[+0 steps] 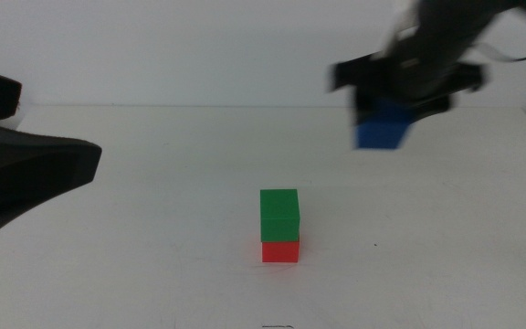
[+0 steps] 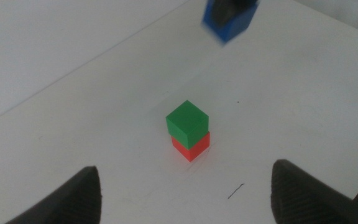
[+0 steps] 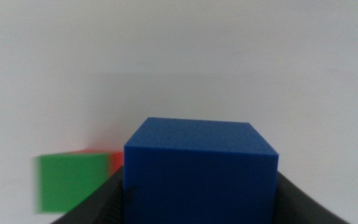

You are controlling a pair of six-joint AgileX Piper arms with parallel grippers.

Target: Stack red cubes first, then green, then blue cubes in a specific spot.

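Observation:
My right gripper is going to release the blue cube, now in the air above and beside the stack, squarely on top of the green cube (image 1: 279,200) (image 3: 73,183), so it becomes the highest in the stack.
The green cube (image 1: 279,214) rests squarely on the red cube (image 1: 280,250) near the table's middle front; the same pair shows in the left wrist view as green cube (image 2: 187,121) over red cube (image 2: 190,147). My right gripper (image 1: 386,123) hangs in the air up and to the right of the stack, shut on the blue cube (image 1: 381,127), which fills the right wrist view (image 3: 199,168) between the jaws. That view shows the green cube (image 3: 70,182) blurred, with a sliver of red cube (image 3: 114,160) behind. My left gripper (image 2: 185,193) waits open at the left, nothing between its jaws.
The white tabletop (image 1: 153,274) surrounds the stack, with a small dark mark (image 2: 236,191) near it. The left arm's dark body (image 1: 16,174) occupies the picture's left side. The table's far edge runs along the back wall.

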